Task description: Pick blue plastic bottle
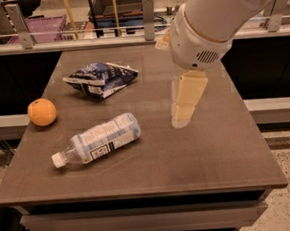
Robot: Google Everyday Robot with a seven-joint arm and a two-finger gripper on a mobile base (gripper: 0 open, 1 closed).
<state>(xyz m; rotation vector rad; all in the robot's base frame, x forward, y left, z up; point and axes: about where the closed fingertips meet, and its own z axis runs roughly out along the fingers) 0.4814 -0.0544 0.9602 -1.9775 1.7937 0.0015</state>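
Note:
My gripper will close around the bottom end [120, 131] of the blue plastic bottle, the end opposite its white cap.
The blue plastic bottle [99, 139] lies on its side on the brown table [213, 152], left of centre, white cap pointing toward the front left. Its pale blue-and-white label shows a dark barcode patch. My gripper [184, 114] hangs from the white arm at the upper right, its cream fingers pointing down above the table's middle. It is to the right of the bottle, well apart from it, and holds nothing.
An orange [42, 111] sits near the table's left edge. A crinkled dark-blue-and-white snack bag [102, 78] lies at the back left. A railing and shelving [147, 17] stand behind the table. The floor drops away on the right.

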